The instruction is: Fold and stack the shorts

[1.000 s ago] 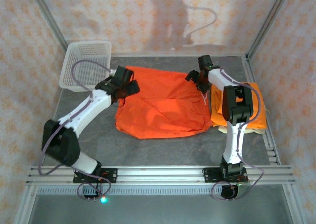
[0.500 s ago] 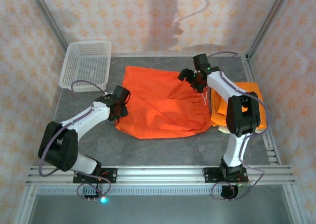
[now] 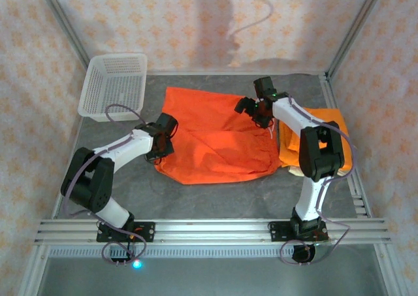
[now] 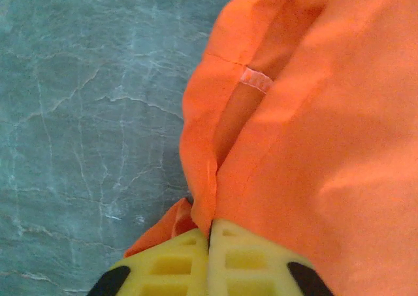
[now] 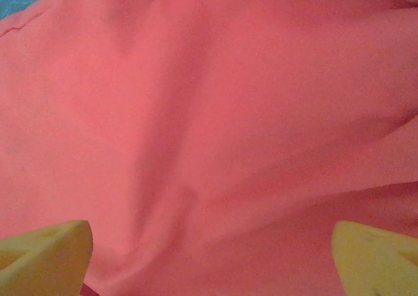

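My left gripper will straighten the orange shorts' leg, as the near edge curves toward it, and take its corner (image 3: 159,168) before folding.
A bright orange pair of shorts (image 3: 215,139) lies spread flat in the middle of the grey table. My left gripper (image 3: 163,146) is at its left edge. In the left wrist view the yellow fingers (image 4: 170,263) are pressed together, and a fold of the orange shorts (image 4: 313,113) is pinched in my left gripper (image 4: 211,227). My right gripper (image 3: 256,110) is low over the shorts' upper right part. Its fingertips (image 5: 46,250) stand wide apart above the orange shorts (image 5: 209,113), and my right gripper (image 5: 209,257) holds nothing. Another orange pair of shorts (image 3: 289,146) lies folded at the right, on a beige edge (image 3: 295,172).
A white mesh basket (image 3: 114,83) stands at the back left corner. The folded stack lies against the right frame rail (image 3: 356,178). Bare grey table (image 3: 215,198) runs along the near side in front of the spread shorts.
My left gripper moved nearer along the shorts' left edge and closed on the cloth. My right gripper shifted slightly left and stayed open.
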